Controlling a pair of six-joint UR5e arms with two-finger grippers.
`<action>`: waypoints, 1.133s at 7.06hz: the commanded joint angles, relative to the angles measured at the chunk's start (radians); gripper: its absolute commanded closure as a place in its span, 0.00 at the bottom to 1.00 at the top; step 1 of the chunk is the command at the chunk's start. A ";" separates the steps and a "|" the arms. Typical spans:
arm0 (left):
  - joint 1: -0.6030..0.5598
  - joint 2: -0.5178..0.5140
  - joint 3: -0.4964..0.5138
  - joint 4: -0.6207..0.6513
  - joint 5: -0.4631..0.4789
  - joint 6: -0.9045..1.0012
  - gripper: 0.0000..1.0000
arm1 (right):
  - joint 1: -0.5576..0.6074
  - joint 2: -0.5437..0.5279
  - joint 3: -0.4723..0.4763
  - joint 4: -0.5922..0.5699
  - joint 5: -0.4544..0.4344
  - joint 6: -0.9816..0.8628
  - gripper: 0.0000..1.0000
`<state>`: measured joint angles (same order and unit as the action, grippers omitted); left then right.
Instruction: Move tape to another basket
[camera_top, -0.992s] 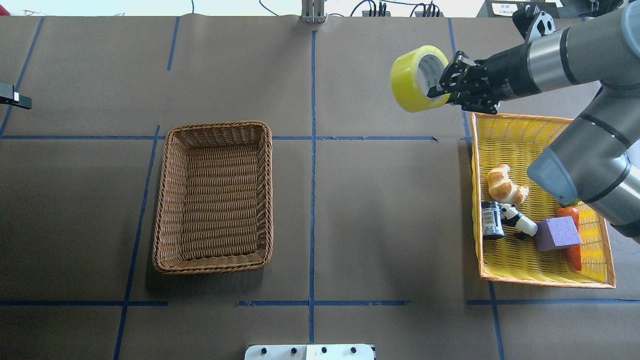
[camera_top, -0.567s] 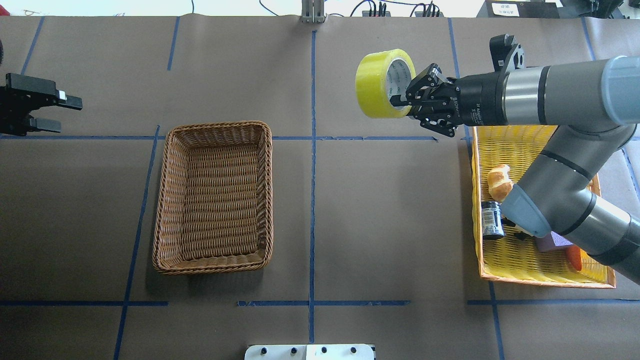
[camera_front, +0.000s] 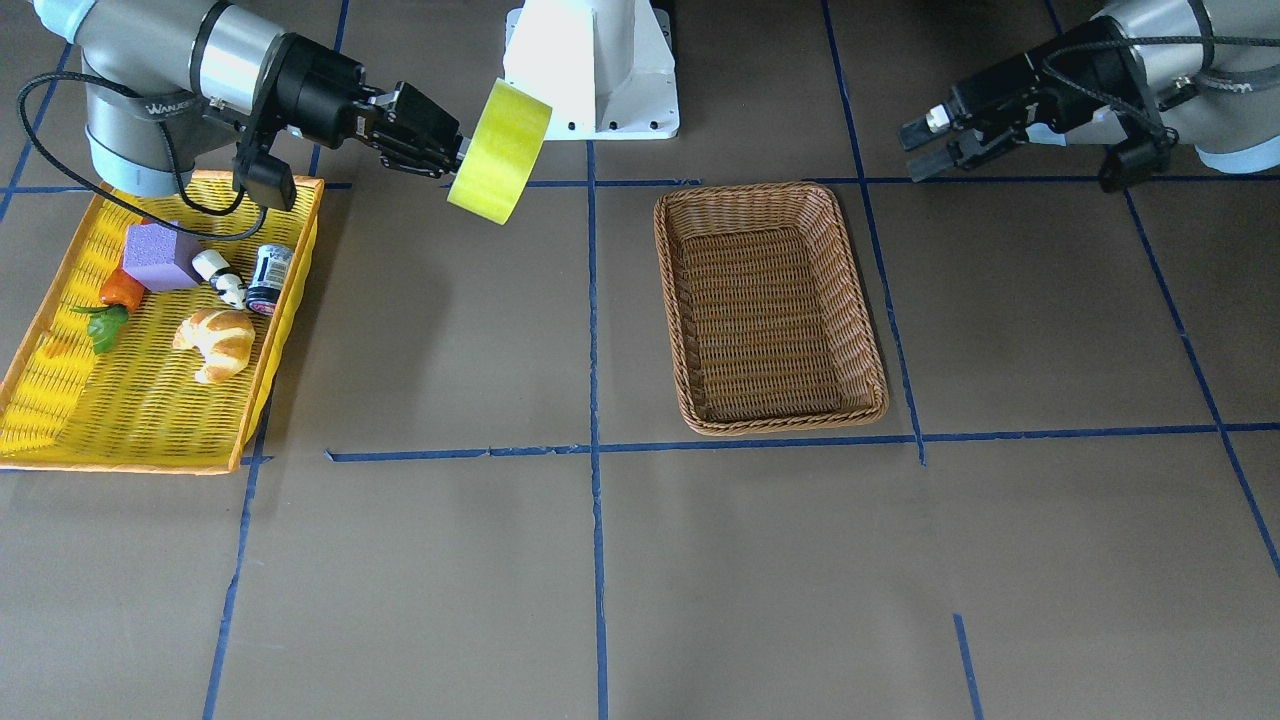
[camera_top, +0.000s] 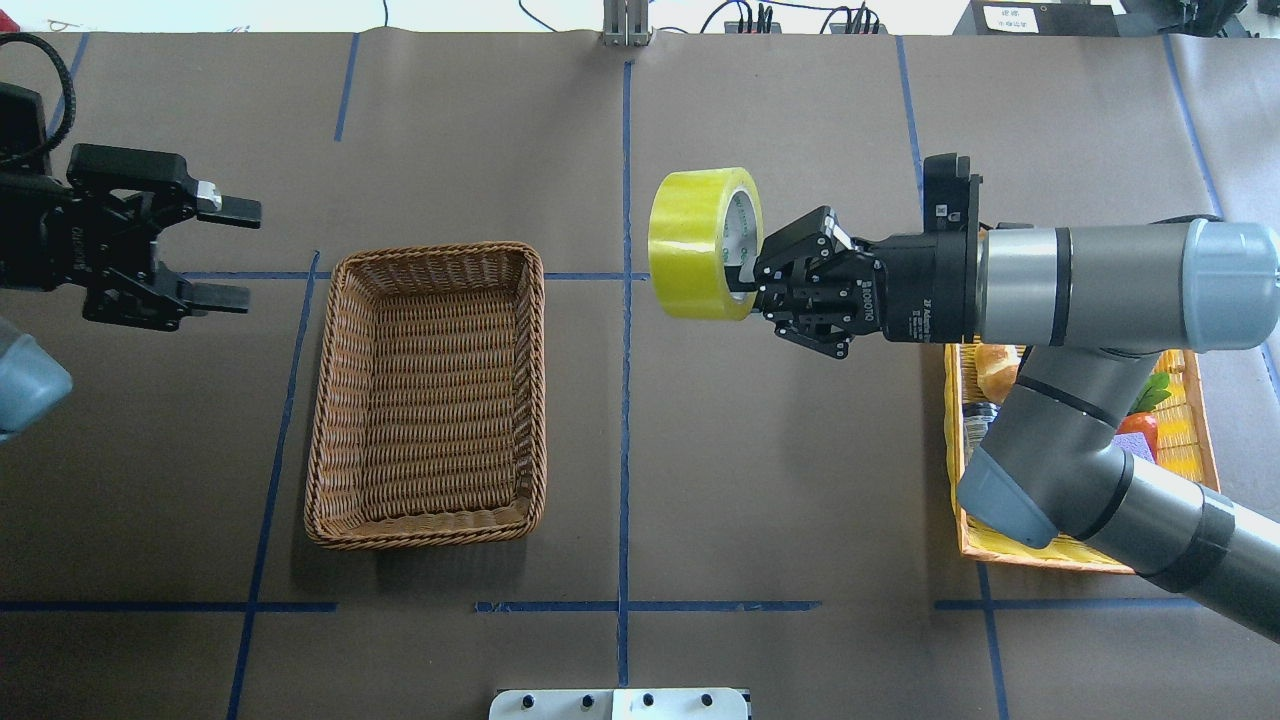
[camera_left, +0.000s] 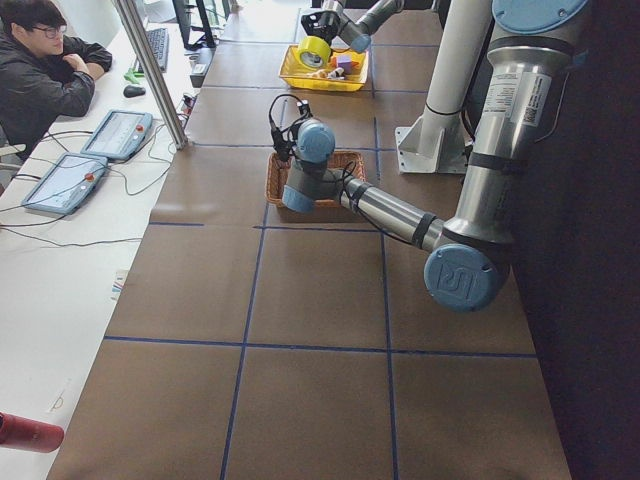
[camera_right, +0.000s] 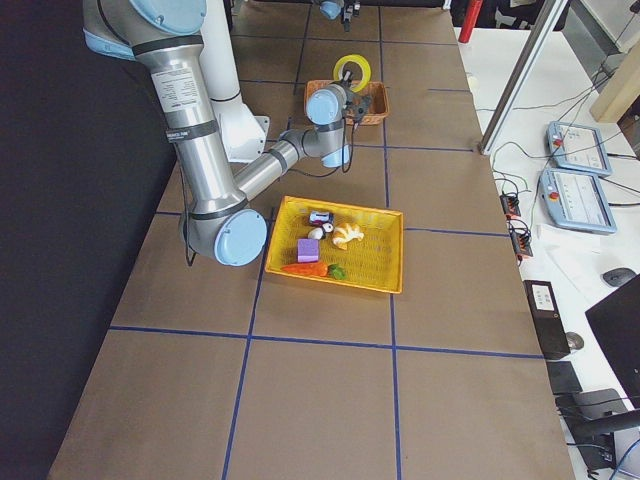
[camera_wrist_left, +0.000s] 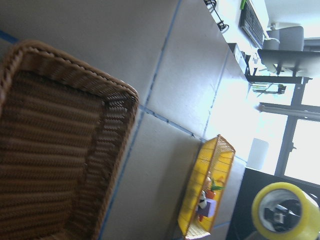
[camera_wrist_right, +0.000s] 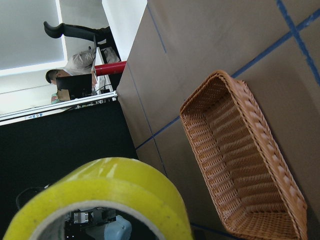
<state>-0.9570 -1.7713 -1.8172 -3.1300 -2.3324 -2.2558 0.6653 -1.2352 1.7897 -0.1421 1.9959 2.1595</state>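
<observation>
The tape should next be taken by my left gripper by its free edge (camera_front: 529, 166) (camera_wrist_left: 303, 214) facing the brown wicker basket, opposite my right gripper.
My right gripper (camera_top: 752, 283) is shut on the tape (camera_top: 700, 243), a wide yellow-green roll with a grey-white core, and holds it in the air right of the table's centre line. The tape also shows in the front-facing view (camera_front: 497, 152), the right wrist view (camera_wrist_right: 107, 192) and the left wrist view (camera_wrist_left: 285, 212). The brown wicker basket (camera_top: 428, 395) stands empty, left of the tape, and shows in the front-facing view (camera_front: 768, 305) too. My left gripper (camera_top: 228, 253) is open and empty, in the air left of the basket's far end.
A yellow plastic-weave basket (camera_front: 60, 400) with an orange rim lies at the robot's right, holding a croissant (camera_front: 217, 341), a purple block (camera_front: 160, 256), a carrot, a small can and a toy figure. My right arm (camera_top: 1100, 290) stretches over it. An operator (camera_left: 45, 70) sits beside the table.
My right gripper has carried the tape leftward and nearer, from beside the yellow basket toward the centre line. My left gripper has moved in from the left edge toward the wicker basket.
</observation>
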 joint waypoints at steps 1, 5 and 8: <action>0.172 -0.022 -0.108 -0.063 0.289 -0.187 0.00 | -0.059 0.008 0.011 0.052 -0.005 0.006 1.00; 0.346 -0.118 -0.103 -0.107 0.493 -0.217 0.00 | -0.150 0.057 0.079 0.061 -0.002 0.097 1.00; 0.443 -0.167 -0.094 -0.105 0.495 -0.215 0.00 | -0.187 0.082 0.076 0.058 -0.005 0.091 1.00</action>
<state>-0.5618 -1.9180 -1.9144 -3.2362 -1.8390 -2.4724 0.4936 -1.1589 1.8665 -0.0828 1.9917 2.2522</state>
